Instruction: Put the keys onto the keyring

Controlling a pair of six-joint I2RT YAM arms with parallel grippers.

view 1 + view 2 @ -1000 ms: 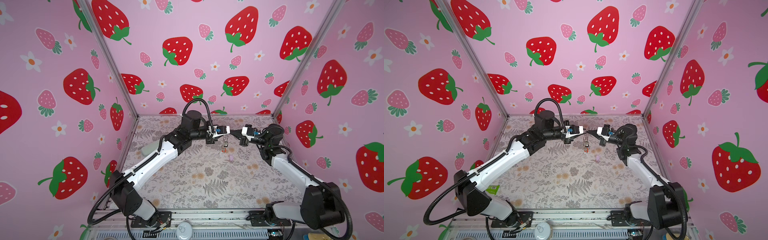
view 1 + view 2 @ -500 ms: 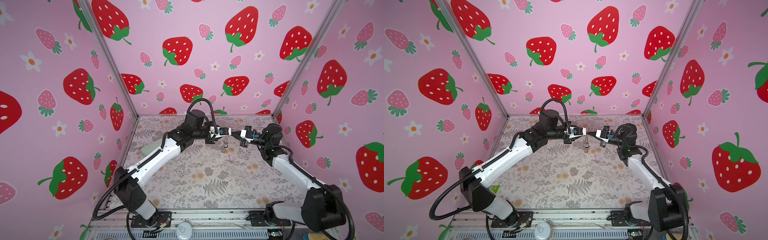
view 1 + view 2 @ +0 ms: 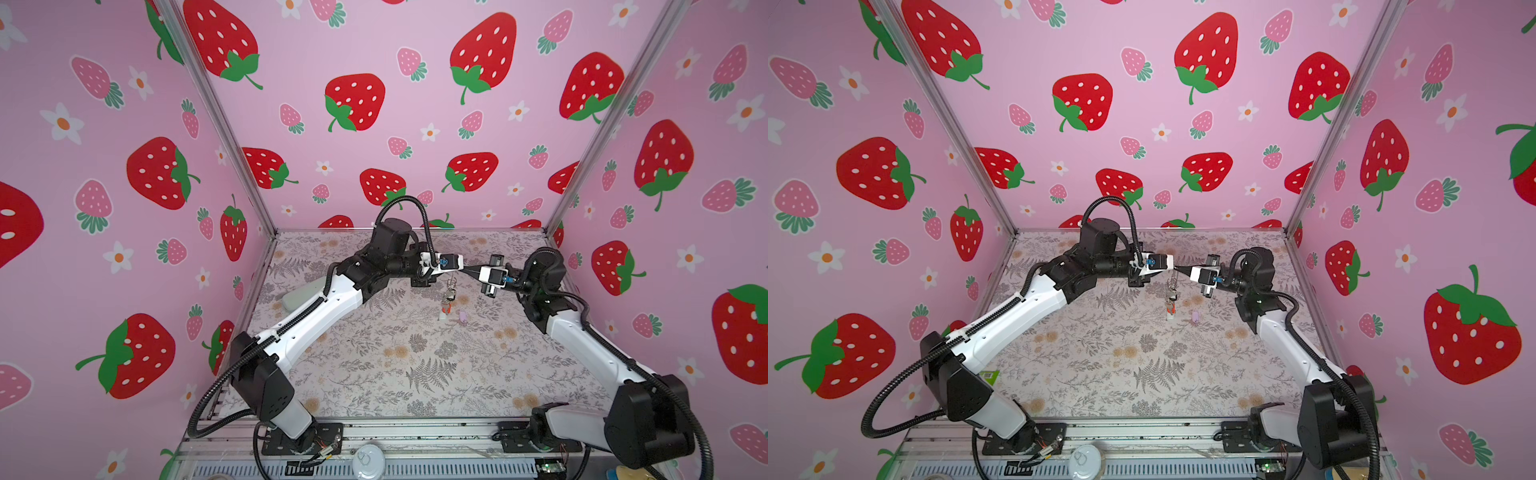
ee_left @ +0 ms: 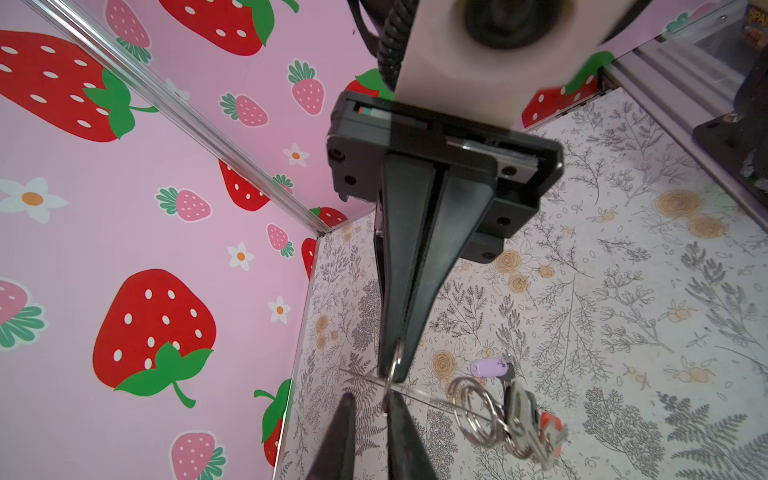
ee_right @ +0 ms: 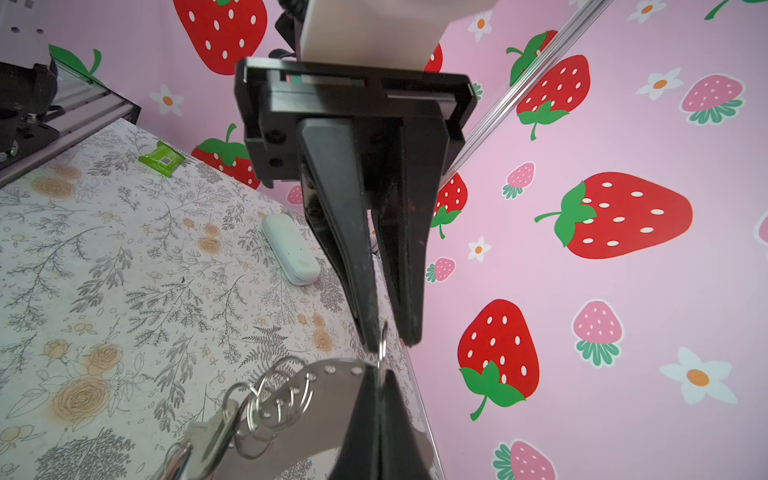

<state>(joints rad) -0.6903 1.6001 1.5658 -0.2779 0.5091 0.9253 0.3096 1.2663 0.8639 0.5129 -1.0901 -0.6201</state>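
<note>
The keyring is standing edge-on in my right gripper. So next my left gripper pinches its top point(image 4: 397, 350) and turns it while my right gripper opens for another hold.
In both top views my two grippers meet tip to tip above the back of the table. My right gripper point(image 5: 380, 374) point(image 3: 459, 271) is shut on the edge of the thin silvery keyring point(image 4: 392, 365). My left gripper point(image 4: 371, 399) point(image 3: 454, 272) stands slightly open, with that ring between its fingers, against one of them. Coiled rings point(image 4: 473, 411), the keys point(image 4: 523, 415) with a red tag point(image 4: 552, 424) and a grey-brown strap point(image 5: 311, 420) hang below. A white tag point(image 3: 443, 318) shows under the red one. A lilac-tagged key point(image 4: 488, 368) point(image 3: 463, 316) lies alone on the table.
A pale grey-green oblong case point(image 3: 301, 293) point(image 5: 291, 249) lies at the table's left edge, behind the left arm. A small green packet point(image 5: 162, 159) sits near the front left corner. Pink strawberry walls close in three sides of the floral table point(image 3: 415, 374).
The left arm has shifted a little, its wrist turning. Both grippers stay tip to tip with the bunch still hanging; the right arm has shifted a little too, its wrist turning.
</note>
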